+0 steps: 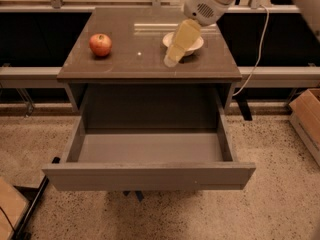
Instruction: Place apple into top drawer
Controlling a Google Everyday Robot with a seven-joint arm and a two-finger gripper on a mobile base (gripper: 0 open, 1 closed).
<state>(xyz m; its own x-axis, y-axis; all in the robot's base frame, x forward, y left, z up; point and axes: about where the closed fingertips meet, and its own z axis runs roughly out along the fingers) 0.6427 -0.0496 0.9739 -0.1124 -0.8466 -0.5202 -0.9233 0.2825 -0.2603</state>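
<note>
The small red apple [103, 45] on the brown cabinet top belongs in the top drawer, so next my gripper closes on its sides.
The small red apple [100, 44] sits on the left of the brown cabinet top [150, 64]. The top drawer [150, 176] is pulled out wide open below it, grey and with nothing inside. My gripper [172, 60] hangs from the white arm at the upper right, its yellowish tip low over the cabinet top just left of the white bowl [192, 43], well to the right of the apple. It holds nothing that I can see.
A cardboard box [307, 116] stands on the speckled floor at the right. A white cable [255, 59] hangs down right of the cabinet. Metal rails run behind the cabinet on both sides.
</note>
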